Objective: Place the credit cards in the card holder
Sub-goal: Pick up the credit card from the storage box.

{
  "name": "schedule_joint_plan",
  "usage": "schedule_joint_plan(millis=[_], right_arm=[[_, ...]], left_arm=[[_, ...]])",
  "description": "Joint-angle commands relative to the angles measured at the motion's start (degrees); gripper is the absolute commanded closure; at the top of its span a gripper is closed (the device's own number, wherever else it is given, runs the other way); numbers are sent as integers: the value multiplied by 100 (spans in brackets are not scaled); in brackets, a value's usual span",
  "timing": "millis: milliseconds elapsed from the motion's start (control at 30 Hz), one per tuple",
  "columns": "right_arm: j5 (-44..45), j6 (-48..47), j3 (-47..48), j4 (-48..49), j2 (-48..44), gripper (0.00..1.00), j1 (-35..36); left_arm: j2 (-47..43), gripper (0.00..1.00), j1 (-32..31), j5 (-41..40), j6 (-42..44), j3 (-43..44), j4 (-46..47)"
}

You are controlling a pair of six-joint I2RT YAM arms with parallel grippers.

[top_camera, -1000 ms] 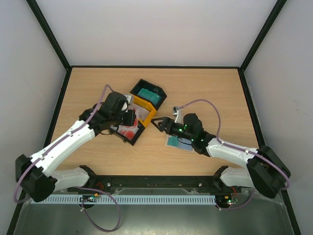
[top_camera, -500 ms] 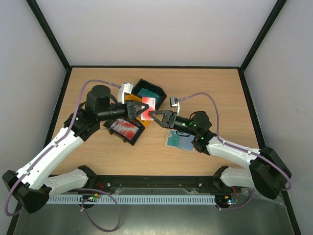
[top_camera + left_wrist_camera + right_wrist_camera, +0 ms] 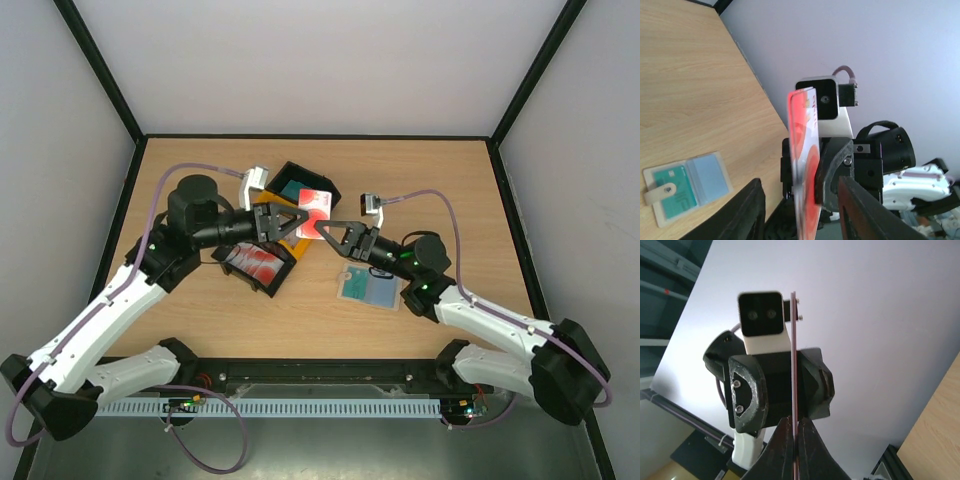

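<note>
The robot's right gripper holds stacked credit cards flush, so next the left gripper pinches their free edge point(image 3: 301, 201) and pulls one card off before filling the card holder.
A red-and-white credit card point(image 3: 314, 208) hangs on edge in the air between the two grippers, above the trays. My right gripper point(image 3: 326, 231) is shut on its lower edge; in the right wrist view the fingertips point(image 3: 788, 426) pinch the thin card point(image 3: 794, 355). My left gripper point(image 3: 298, 221) faces it, open, its fingers point(image 3: 747, 210) standing clear on either side of the card point(image 3: 802, 145). The card holder point(image 3: 368, 288) lies open and flat on the table under the right arm, and its blue-grey slots show in the left wrist view, card holder point(image 3: 685, 187). More red cards point(image 3: 255, 264) lie in a black tray.
A black tray point(image 3: 276, 283) of red cards sits under the left arm. A yellow tray point(image 3: 270, 212) is mostly hidden behind the left gripper. Another black tray point(image 3: 322, 182) with teal cards point(image 3: 293, 189) stands behind it.
The right gripper has closed on the red-and-white card and the left gripper has opened off it. Both grippers and the card have shifted slightly right.
</note>
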Motion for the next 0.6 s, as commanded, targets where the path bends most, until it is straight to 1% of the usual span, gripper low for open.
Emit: schedule_joint_plan(millis=[0,67,167,300,367,433,533,567], right_arm=[[359,-167,149,-303,-374,98,10],[348,-170,182,-394,-473,98,12],[258,-166,195,-470,-535,98,6],[143,-93,138,-361,-532,98,5],[84,-43,121,-270,-520,98,3],[72,-31,116,-247,-512,98,4],[60,-3,115,-227,-506,98,7],[52,17,116,-194,-502,98,10]], left_arm=[[-256,55,96,-235,9,5,-100],[-294,52,160,-294,6,0,-144],[-305,51,200,-279,-15,-9,-123],[-213,48,205,20,-72,-62,-3],[-125,48,201,365,-77,-77,54],[-70,48,204,495,-66,-81,64],[-93,49,199,494,-7,-81,31],[-94,50,200,494,13,-79,18]])
